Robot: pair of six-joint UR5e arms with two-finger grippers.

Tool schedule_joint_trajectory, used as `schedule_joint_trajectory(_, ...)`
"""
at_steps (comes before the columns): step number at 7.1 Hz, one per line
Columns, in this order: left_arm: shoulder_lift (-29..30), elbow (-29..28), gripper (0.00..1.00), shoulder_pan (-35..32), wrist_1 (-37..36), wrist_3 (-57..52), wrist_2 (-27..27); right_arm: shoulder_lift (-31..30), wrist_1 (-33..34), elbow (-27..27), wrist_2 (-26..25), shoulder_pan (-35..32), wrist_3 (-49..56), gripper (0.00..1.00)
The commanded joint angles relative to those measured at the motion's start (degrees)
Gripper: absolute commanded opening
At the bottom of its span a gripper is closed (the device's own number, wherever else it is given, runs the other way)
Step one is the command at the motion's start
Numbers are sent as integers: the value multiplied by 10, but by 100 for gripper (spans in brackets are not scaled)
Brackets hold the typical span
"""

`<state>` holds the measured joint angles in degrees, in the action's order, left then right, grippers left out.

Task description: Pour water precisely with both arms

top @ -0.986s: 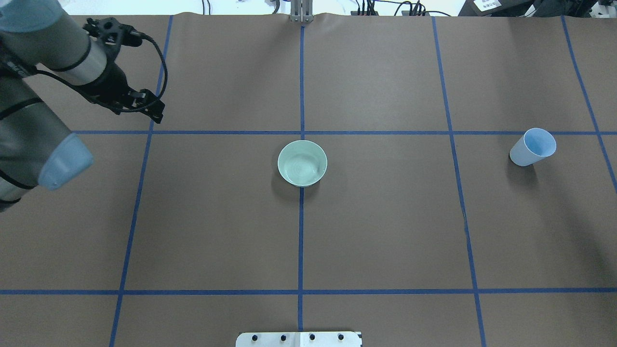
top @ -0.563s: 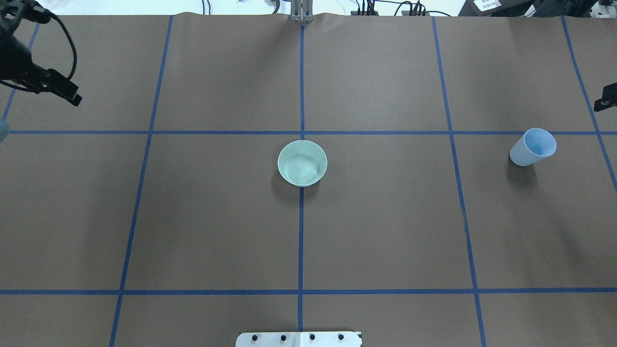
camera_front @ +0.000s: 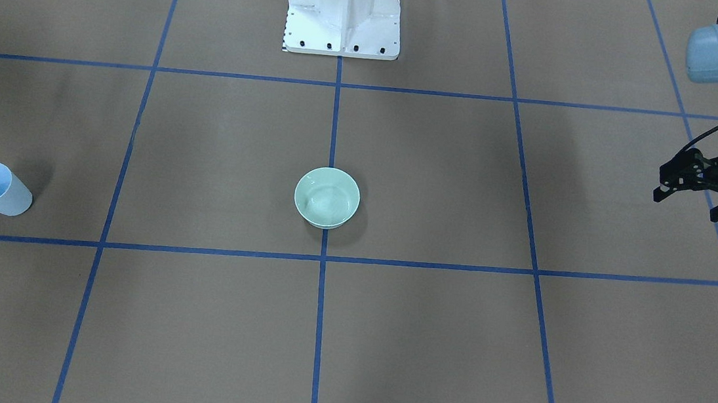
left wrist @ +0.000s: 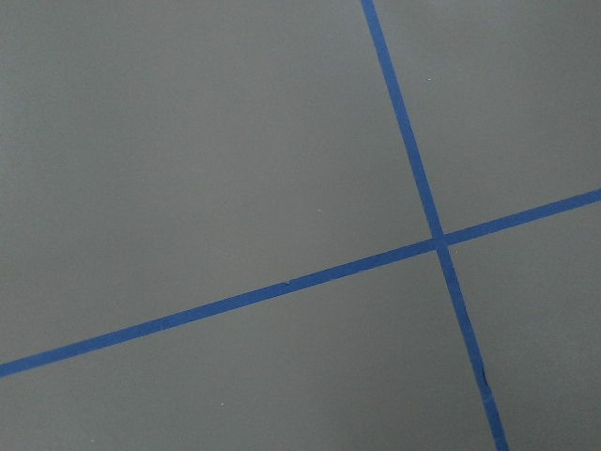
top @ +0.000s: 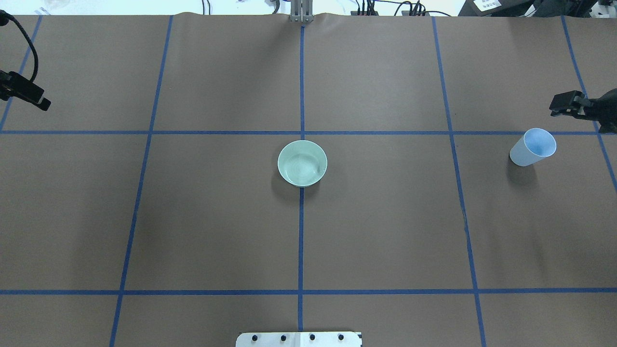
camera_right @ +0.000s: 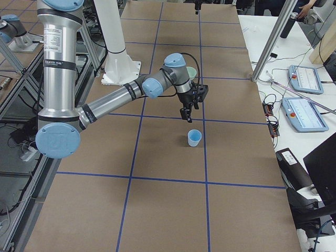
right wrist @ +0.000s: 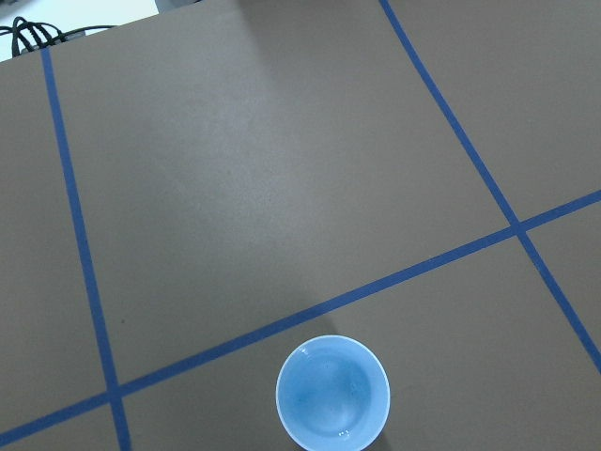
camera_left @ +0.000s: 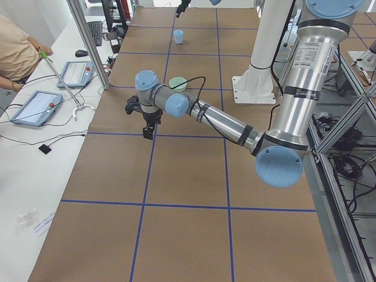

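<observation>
Next, I need to grip the middle of the light blue cup's body [camera_front: 10, 195] with my right gripper, keeping the cup's rim free for pouring.
A pale green bowl [top: 302, 163] stands at the table's centre, also in the front view [camera_front: 327, 197]. It looks empty, with no water [top: 300, 169] to be seen in its bottom. A light blue cup [top: 532, 147] stands upright at the right, and the right wrist view looks down into it [right wrist: 332, 393]; I cannot tell whether it holds water. My right gripper [top: 561, 106] hovers just behind the cup, jaws apart and empty. My left gripper [camera_front: 688, 201] is open and empty at the far left [top: 29, 94], well away from the bowl.
The white pedestal [camera_front: 344, 9] stands at the robot's side of the table. Blue tape lines [left wrist: 432, 240] grid the brown surface. Beyond the table's far edge there are a metal post [camera_left: 88, 53], tablets [camera_left: 35, 106] and a seated operator.
My left arm has swung back left, almost out of the overhead view. My right gripper has come in from the right edge toward the cup. Bowl and cup have not moved.
</observation>
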<state>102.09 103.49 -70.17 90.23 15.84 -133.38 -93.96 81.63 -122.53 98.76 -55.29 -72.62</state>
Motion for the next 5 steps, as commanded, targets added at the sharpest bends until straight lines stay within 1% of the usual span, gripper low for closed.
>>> schedule_joint_trajectory(1,-1,0,100,-1,0,2,0,-10,12,-3,-166,118,-118,100)
schedule_joint_trajectory(2,-1,-1,100,0,0,4,0,-10,56,-3,-253,187,-178,100)
schedule_joint_trajectory(3,-1,0,100,0,0,4,0,-10,81,-1,-310,228,-231,100)
schedule_joint_trajectory(4,-1,-1,100,0,0,4,0,-10,100,10,-349,255,-278,100)
schedule_joint_trajectory(5,-1,-1,100,0,-1,3,0,2,106,61,-408,284,-321,100)
